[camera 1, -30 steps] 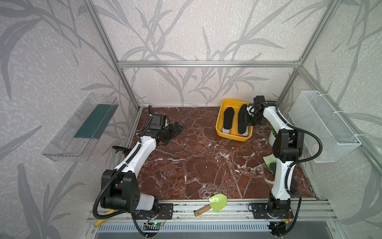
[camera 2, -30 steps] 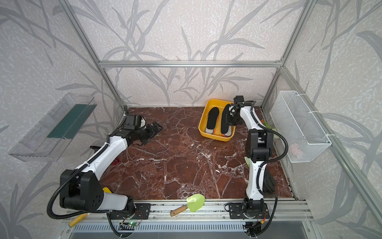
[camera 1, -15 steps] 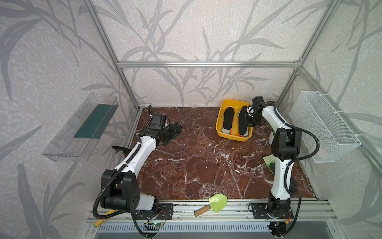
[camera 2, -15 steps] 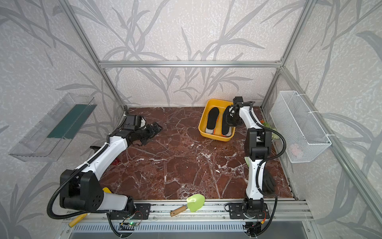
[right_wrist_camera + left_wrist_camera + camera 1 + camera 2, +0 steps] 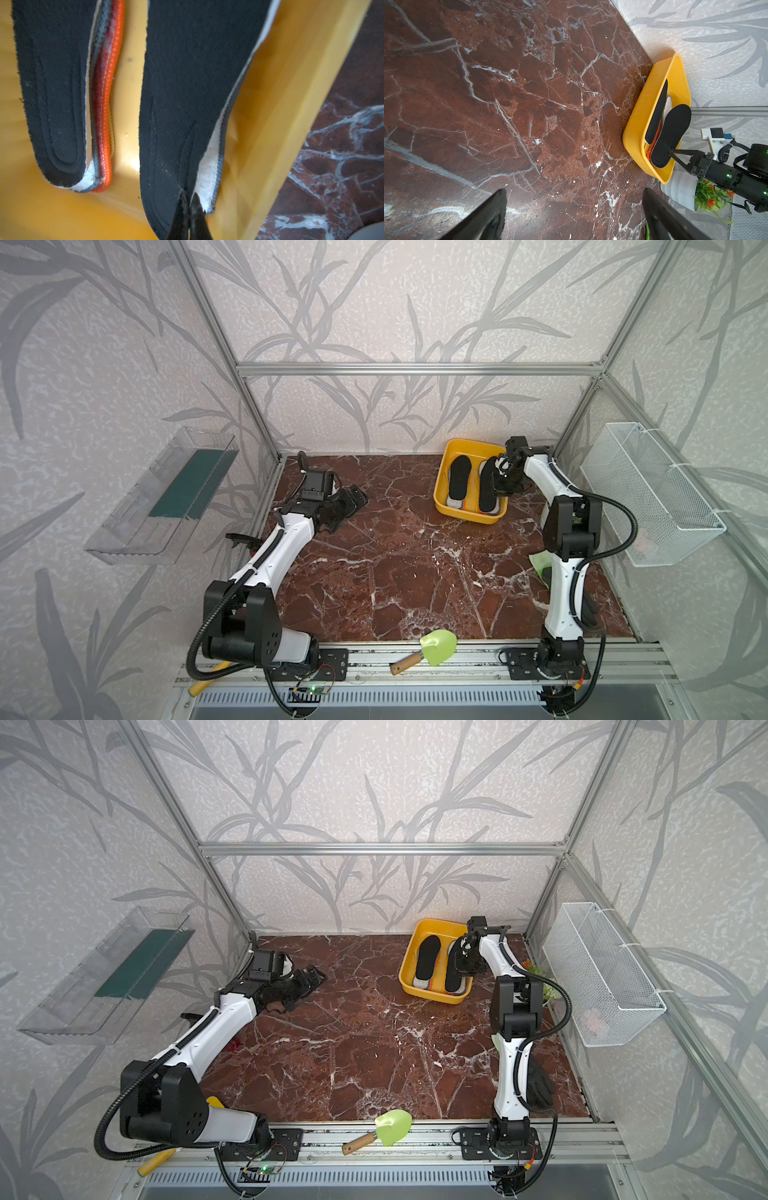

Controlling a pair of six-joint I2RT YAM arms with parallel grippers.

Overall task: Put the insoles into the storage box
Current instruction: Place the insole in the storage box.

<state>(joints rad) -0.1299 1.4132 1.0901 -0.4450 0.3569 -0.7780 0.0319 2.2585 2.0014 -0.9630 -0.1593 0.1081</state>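
Note:
My right gripper should lay the second black insole on the grey felt insole (image 5: pixel 487 486) (image 5: pixel 192 88) beneath it in the yellow box.
The yellow storage box (image 5: pixel 465 514) (image 5: pixel 428 996) stands at the back right of the marble table. In it lie several insoles. One black insole (image 5: pixel 459 479) (image 5: pixel 52 83) rests on a grey felt one (image 5: pixel 455 503) and a red one with an orange rim (image 5: pixel 109 83). My right gripper (image 5: pixel 498 487) (image 5: pixel 189 199) is shut on the heel edge of a second black insole (image 5: pixel 453 973) (image 5: pixel 672 133), which slants up inside the box over another grey felt insole (image 5: pixel 209 172). My left gripper (image 5: pixel 353 499) (image 5: pixel 574 191) stands open and empty above the table at the back left.
A white wire basket (image 5: pixel 648 493) hangs on the right wall and a clear bin (image 5: pixel 166 493) on the left wall. A green trowel (image 5: pixel 436 645) lies on the front rail. A white pot with a plant (image 5: pixel 683 191) stands beside the box, and a black glove (image 5: pixel 538 1085) lies by the right arm.
The right wrist has shifted slightly over the box, the black insole staying pinched in it. The left arm has not moved.

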